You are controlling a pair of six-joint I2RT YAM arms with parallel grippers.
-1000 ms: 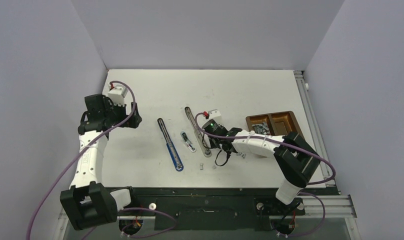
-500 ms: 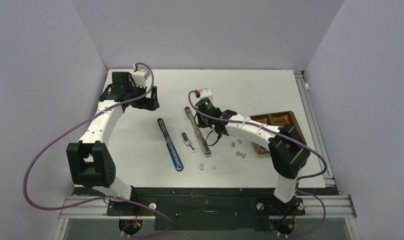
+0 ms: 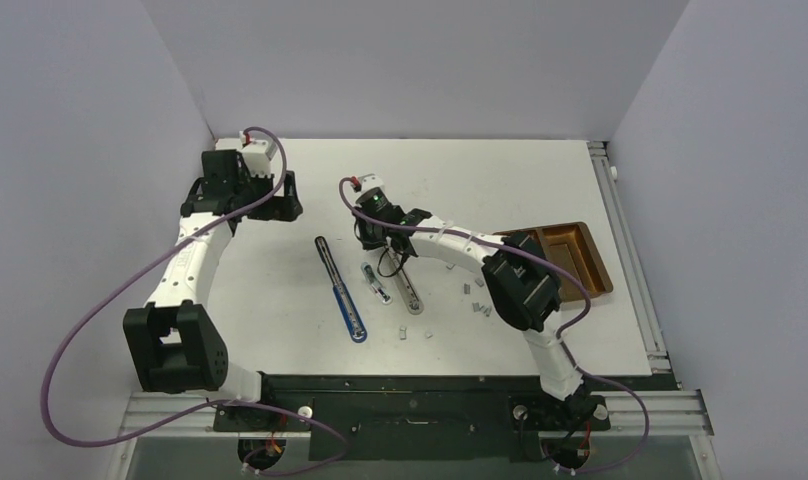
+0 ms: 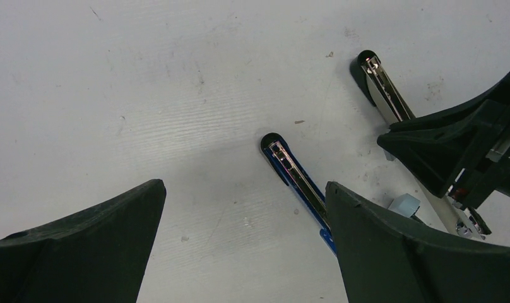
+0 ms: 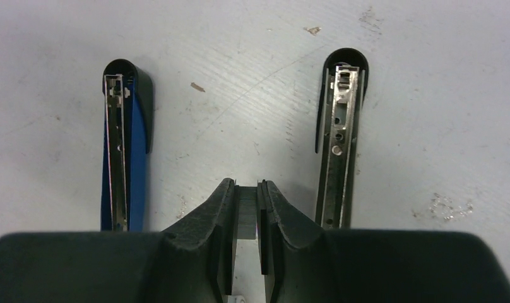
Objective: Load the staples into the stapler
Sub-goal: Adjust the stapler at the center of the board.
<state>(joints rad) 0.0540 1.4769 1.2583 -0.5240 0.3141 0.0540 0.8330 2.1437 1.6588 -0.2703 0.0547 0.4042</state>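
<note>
My right gripper is going to set the grey staple strip down on the table (image 3: 443,297) between the grey stapler's near end and the loose staple strips.
Two long staplers lie opened flat: a blue one (image 3: 340,290) and a grey-black one (image 3: 400,272). Both show in the right wrist view, blue (image 5: 123,151) on the left and grey (image 5: 339,145) on the right. My right gripper (image 3: 373,235) hovers between their far ends, shut on a short grey staple strip (image 5: 246,211) held between the fingertips. My left gripper (image 3: 283,198) is open and empty, above the table left of the blue stapler (image 4: 296,180). Loose staple strips (image 3: 477,303) lie on the table right of the grey stapler.
A brown two-compartment tray (image 3: 580,262) stands at the right, partly behind the right arm. A small white stapler, opened (image 4: 404,204), lies between the other two staplers. Two more staple bits (image 3: 416,334) lie near the staplers' near ends. Walls close the table on three sides.
My right gripper has swung left and away from me, from right of the grey stapler to between the staplers' far ends. My left arm moved away from me at the far left, then shifted slightly left.
</note>
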